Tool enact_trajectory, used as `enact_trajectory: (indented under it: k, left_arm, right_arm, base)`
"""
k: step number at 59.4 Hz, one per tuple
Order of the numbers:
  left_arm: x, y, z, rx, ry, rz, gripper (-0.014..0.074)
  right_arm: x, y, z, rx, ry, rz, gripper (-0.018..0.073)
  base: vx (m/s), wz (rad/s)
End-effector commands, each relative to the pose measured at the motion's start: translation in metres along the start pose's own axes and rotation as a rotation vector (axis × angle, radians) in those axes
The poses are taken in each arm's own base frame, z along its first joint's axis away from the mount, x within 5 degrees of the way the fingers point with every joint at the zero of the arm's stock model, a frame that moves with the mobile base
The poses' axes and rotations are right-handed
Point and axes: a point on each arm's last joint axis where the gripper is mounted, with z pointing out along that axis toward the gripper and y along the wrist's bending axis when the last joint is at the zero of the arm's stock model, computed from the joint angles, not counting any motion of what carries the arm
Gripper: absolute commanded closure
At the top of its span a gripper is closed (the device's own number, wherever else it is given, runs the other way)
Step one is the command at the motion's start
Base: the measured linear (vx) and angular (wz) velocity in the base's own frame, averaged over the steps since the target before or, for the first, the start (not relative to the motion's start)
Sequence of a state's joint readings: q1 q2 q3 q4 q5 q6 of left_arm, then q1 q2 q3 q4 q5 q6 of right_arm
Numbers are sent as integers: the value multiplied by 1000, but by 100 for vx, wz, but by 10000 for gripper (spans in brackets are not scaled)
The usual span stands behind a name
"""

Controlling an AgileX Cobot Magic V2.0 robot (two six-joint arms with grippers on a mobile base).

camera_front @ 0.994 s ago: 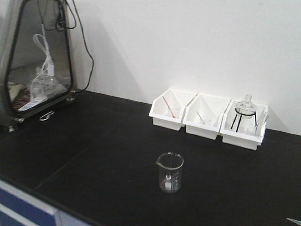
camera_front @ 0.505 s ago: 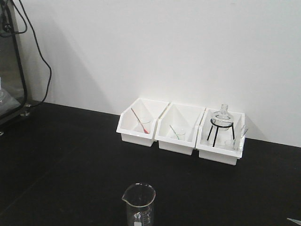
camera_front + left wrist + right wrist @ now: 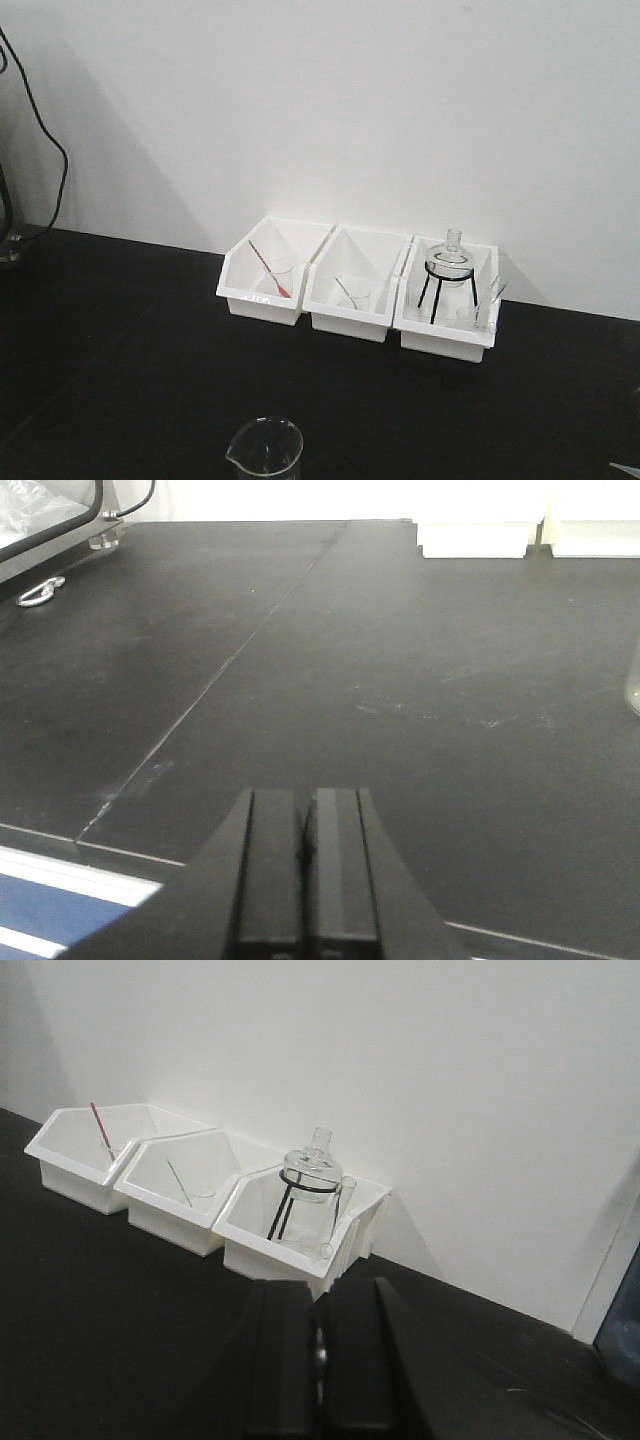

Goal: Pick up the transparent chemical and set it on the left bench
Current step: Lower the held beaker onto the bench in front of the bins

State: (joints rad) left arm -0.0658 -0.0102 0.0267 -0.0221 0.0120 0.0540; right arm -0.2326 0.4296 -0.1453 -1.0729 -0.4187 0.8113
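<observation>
My right gripper will let go of the translucent plastic dropper inside the clear glass beaker (image 3: 289, 442), where it will lean on the beaker's rim.
The left bench (image 3: 120, 340) is a matte black worktop against a white wall, with three white bins (image 3: 350, 305) on it. My right gripper (image 3: 320, 1352) is shut, with a thin, shiny translucent sliver pinched between its pads; this looks like the translucent plastic dropper. Most of it is hidden. A pale tip (image 3: 626, 467) shows at the bottom right corner of the front view. The right gripper hovers over the bench (image 3: 100, 1310) well short of the bins, out of the front view past its right edge. My left gripper (image 3: 305, 820) is shut and empty, low over the bench's front edge (image 3: 400, 680).
A clear glass beaker (image 3: 265, 450) stands at the front. The left bin holds a red-stemmed pipette (image 3: 268, 270). The middle bin holds a small beaker (image 3: 352, 295). The right bin holds a flask on a black tripod (image 3: 447, 270) and a tube (image 3: 337, 1218). A cable (image 3: 45, 150) hangs at far left.
The view has swung right and closer. The bins slid left in frame, the glass case at left went out of view, and the beaker dropped to the bottom edge.
</observation>
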Motion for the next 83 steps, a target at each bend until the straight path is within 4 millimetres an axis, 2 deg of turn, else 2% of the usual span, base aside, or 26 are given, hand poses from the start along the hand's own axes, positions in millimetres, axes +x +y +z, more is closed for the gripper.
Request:
enact_trajectory:
  k: [1, 13, 19, 32, 39, 44, 50, 63, 69, 76, 83]
  left_arm:
    - [-3, 0, -1, -2, -81, -9, 600]
    - [-3, 0, -1, -2, -81, -9, 600]
    - [-3, 0, -1, -2, -81, -9, 600]
    - [-3, 0, -1, -2, -81, -9, 600]
    - [-3, 0, -1, -2, -81, -9, 600]
    - [-3, 0, -1, -2, -81, -9, 600]
    - [-3, 0, -1, -2, -81, -9, 600]
    - [-3, 0, -1, -2, -81, -9, 600]
    - [-3, 0, -1, -2, -81, -9, 600]
    - [-3, 0, -1, -2, -81, -9, 600]
    - [-3, 0, -1, -2, -81, -9, 600]
  right_arm:
    - [-12, 0, 1, -19, -60, 14, 562]
    - [-19, 4, 4, -93, -112, 23, 562]
    - [-34, 11, 8, -221, -193, 38, 561]
    - [-75, -3, 37, -301, -192, 85, 561]
    - [-86, -4, 54, -369, -192, 127, 561]
    - [-89, 5, 65, -430, -173, 131, 561]
    - [-90, 23, 83, -490, -133, 127, 560]
    - [-106, 86, 123, -591, -84, 43, 560]
    - [-110, 108, 143, -606, -89, 55, 560]
    - [-100, 127, 167, -608, -36, 103, 560]
    - [-91, 149, 181, -660, -23, 88, 559]
  base:
    - [2, -4]
    - [1, -1]
    - [0, 0]
    - [0, 0]
    - [0, 0]
    - [0, 0]
    - [0, 0]
    - [0, 0]
    - [0, 0]
    - [0, 0]
    - [0, 0]
